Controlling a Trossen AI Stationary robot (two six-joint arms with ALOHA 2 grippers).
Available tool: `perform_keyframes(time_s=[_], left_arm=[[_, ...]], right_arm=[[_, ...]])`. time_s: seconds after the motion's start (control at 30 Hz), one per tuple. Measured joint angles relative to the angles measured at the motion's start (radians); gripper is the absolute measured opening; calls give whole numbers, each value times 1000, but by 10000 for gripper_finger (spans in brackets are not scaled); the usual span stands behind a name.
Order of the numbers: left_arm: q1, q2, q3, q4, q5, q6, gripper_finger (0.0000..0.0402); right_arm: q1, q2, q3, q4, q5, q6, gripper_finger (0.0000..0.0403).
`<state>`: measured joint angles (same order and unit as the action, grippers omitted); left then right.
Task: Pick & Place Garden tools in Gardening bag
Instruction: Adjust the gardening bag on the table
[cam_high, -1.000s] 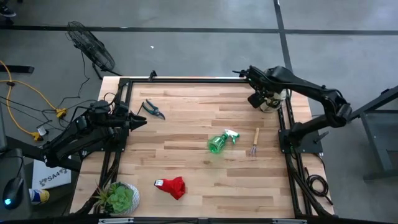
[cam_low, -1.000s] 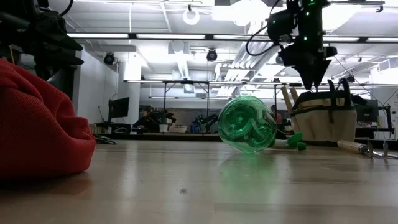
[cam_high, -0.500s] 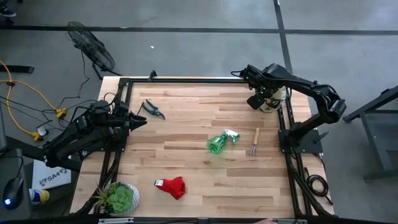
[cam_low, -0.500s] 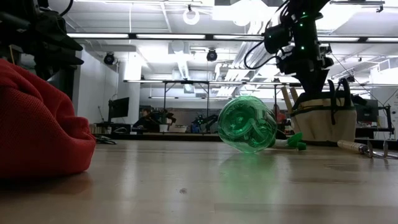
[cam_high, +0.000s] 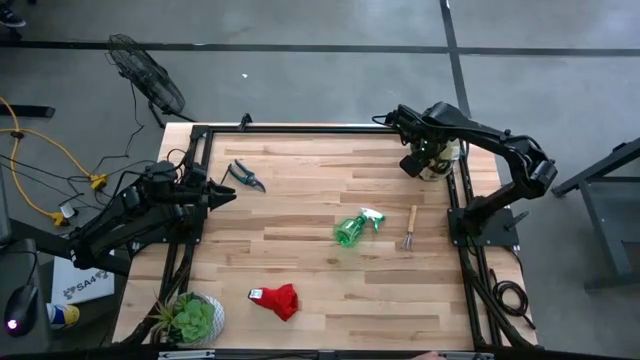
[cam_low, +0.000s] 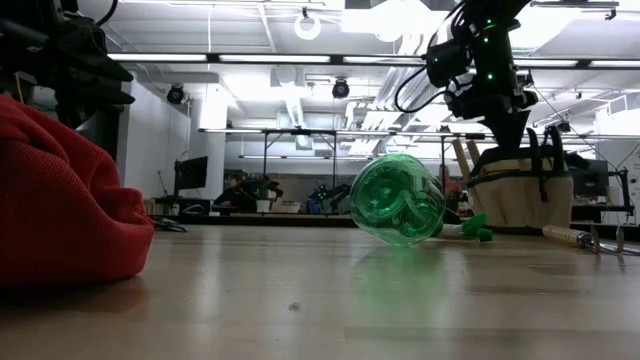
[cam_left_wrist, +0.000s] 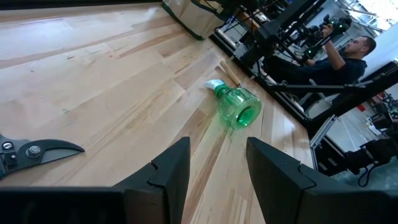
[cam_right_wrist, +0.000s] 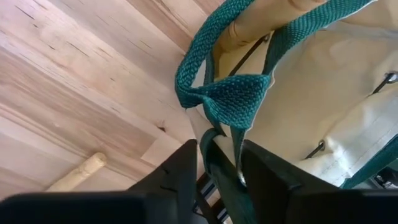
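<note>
The gardening bag stands at the corner far from the pruning shears, so the robot's right gripper will first take hold of the bag's green strap (cam_right_wrist: 217, 138) and bring the bag closer.
The tan gardening bag (cam_high: 443, 160) with green trim stands at the table's far right corner; it also shows in the low view (cam_low: 525, 195). My right gripper (cam_high: 418, 163) points down at the bag's rim, closing, with a green loop handle (cam_right_wrist: 219, 155) between its fingers. A wooden handle (cam_right_wrist: 267, 25) sticks up from the bag. On the table lie the pruning shears (cam_high: 245, 176), the green spray bottle (cam_high: 350, 229) on its side, a wooden-handled fork (cam_high: 410, 230) and the red glove (cam_high: 277, 300). My left gripper (cam_high: 228, 193) waits open at the left edge. My right gripper comes from above with one finger (cam_right_wrist: 180, 180) on each side of the bag's green handle strap (cam_right_wrist: 214, 146), where it meets the rim. I cannot tell whether the fingers touch the strap. The bag stands on the table.
A green potted plant (cam_high: 190, 318) stands at the near left corner. The table's black frame (cam_high: 300, 128) runs along the edges. Bare wood lies in the table's middle and along its near right. A person (cam_left_wrist: 354, 53) shows beyond the table in the left wrist view.
My right gripper has come down from above the bag onto its rim, then held nearly still. The tools on the table have not moved.
</note>
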<state>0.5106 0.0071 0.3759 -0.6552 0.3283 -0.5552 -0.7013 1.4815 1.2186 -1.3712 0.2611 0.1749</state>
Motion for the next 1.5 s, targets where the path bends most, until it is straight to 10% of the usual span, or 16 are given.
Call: perform_keyframes(time_s=[0.3, 0.73, 1.27, 1.5], left_arm=[[0, 0, 0, 0, 0, 0, 154], [0, 0, 0, 0, 0, 0, 154], [0, 0, 0, 0, 0, 0, 154], [0, 0, 0, 0, 0, 0, 154]], right_arm=[[19, 0, 0, 3, -2, 13, 13], [21, -1, 0, 26, -8, -12, 5], [0, -1, -7, 27, -57, -97, 160], [-8, -2, -36, 22, 1, -94, 160]])
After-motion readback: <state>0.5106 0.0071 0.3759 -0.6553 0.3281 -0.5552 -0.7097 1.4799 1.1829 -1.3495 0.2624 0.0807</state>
